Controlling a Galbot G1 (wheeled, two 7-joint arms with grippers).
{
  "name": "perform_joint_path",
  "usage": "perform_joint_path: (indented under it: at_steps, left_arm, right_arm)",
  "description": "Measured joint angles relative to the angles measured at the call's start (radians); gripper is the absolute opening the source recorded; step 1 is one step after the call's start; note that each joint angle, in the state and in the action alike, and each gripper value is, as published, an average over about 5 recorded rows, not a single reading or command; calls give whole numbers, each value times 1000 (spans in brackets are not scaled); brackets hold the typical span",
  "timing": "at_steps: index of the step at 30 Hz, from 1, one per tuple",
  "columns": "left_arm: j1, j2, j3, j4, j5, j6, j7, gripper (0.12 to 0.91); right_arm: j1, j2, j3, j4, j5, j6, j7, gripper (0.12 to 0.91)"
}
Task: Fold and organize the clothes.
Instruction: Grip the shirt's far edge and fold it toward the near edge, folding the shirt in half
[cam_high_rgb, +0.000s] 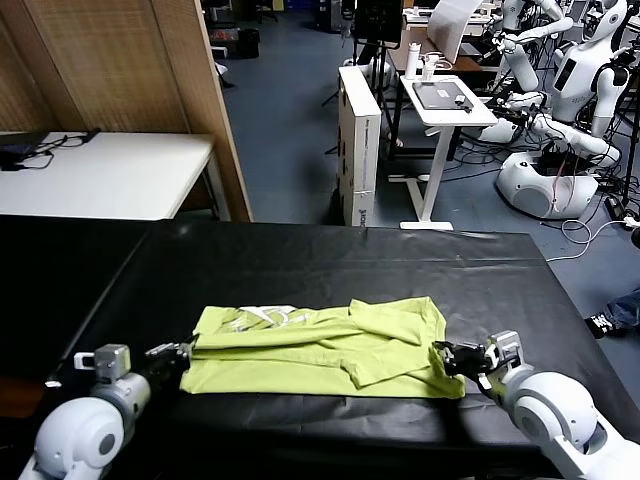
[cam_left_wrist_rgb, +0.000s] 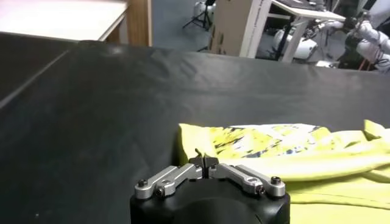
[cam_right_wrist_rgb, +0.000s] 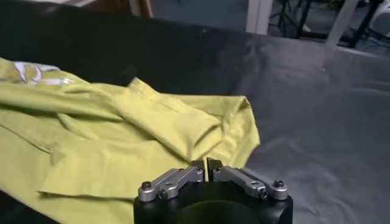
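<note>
The turned-over layer bunches up at the end of the T-shirt, so the robot's right gripper should open, grab the loose fold farther in and pull (cam_right_wrist_rgb: 195, 150) it toward the T-shirt's near edge.
The lime yellow-green T-shirt (cam_high_rgb: 320, 355) lies partly folded along the near side of the black table (cam_high_rgb: 330, 260), with sleeves and edges turned over its middle. A bit of white printed graphic (cam_high_rgb: 265, 315) shows at its far left. My left gripper (cam_high_rgb: 183, 357) is at the shirt's left edge, its jaws shut on the fabric there (cam_left_wrist_rgb: 204, 163). My right gripper (cam_high_rgb: 447, 357) is at the shirt's near right corner, shut on that edge (cam_right_wrist_rgb: 206, 165). The shirt also shows in the left wrist view (cam_left_wrist_rgb: 317, 170) and the right wrist view (cam_right_wrist_rgb: 122, 140).
A white table (cam_high_rgb: 100, 170) and a wooden panel (cam_high_rgb: 130, 70) stand beyond the table at the back left. A tall white box (cam_high_rgb: 360, 140), a white stand desk (cam_high_rgb: 445, 100) and other robots (cam_high_rgb: 560, 120) are at the back right.
</note>
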Motion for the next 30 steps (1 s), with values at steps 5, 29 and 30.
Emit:
perform_joint_path:
  at_steps: [5,29,30]
  left_arm:
    - [-2,-5,13,0,7,1,0,171]
    - [-13,-9,51,-1,26,6,1,171]
    - [-13,-9,51,-1,27,6,1,171]
  right_arm:
    - [11,5,-10,-15,-1,0,-2,701]
    - [48,16,-38,-39,-10,0,-19,189]
    - [48,14,-37,-38,-9,0,-19,161]
